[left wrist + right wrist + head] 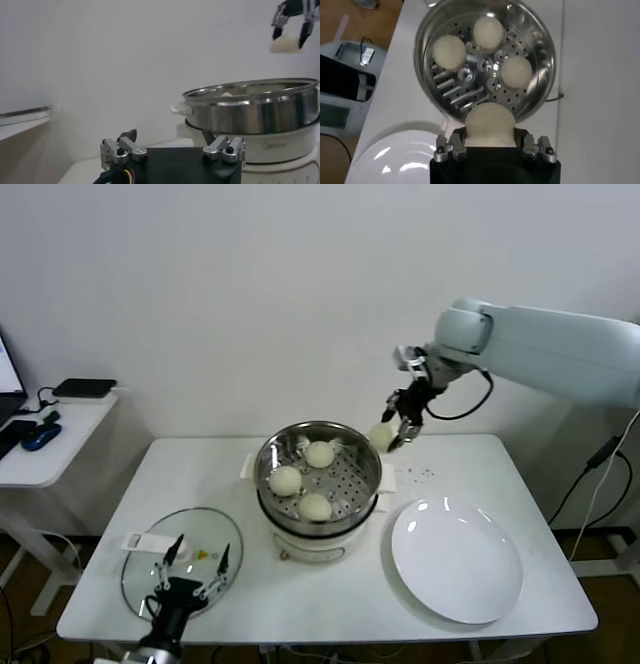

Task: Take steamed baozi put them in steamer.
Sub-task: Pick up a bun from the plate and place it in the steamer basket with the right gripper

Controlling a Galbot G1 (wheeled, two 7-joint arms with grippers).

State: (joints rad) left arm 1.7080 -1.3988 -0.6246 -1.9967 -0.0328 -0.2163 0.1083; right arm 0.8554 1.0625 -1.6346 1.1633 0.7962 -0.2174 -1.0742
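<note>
The robot's right gripper will release the baozi on the bare patch of the steamer's bottom nearest the white plate (351, 481) (475, 97).
The steel steamer (350, 480) stands mid-table on its cream pot base. Three steamed baozi lie inside (319, 454) (285, 480) (315, 506). My right gripper (397, 427) hangs just above the steamer's far right rim, shut on another baozi (381, 437). The right wrist view shows that bun (489, 122) between the fingers, over the basket's edge (470, 80), with the other buns (488, 31) (449, 51) (516, 71) beyond. My left gripper (196, 566) rests open at the front left, holding nothing. From the left wrist, the held bun (285, 45) is above the steamer (250, 112).
A white plate (456, 559) lies bare at the front right (385, 160). A glass lid (200, 534) lies at the front left under my left gripper. A side table (45, 459) with devices stands off to the left. A wall is close behind.
</note>
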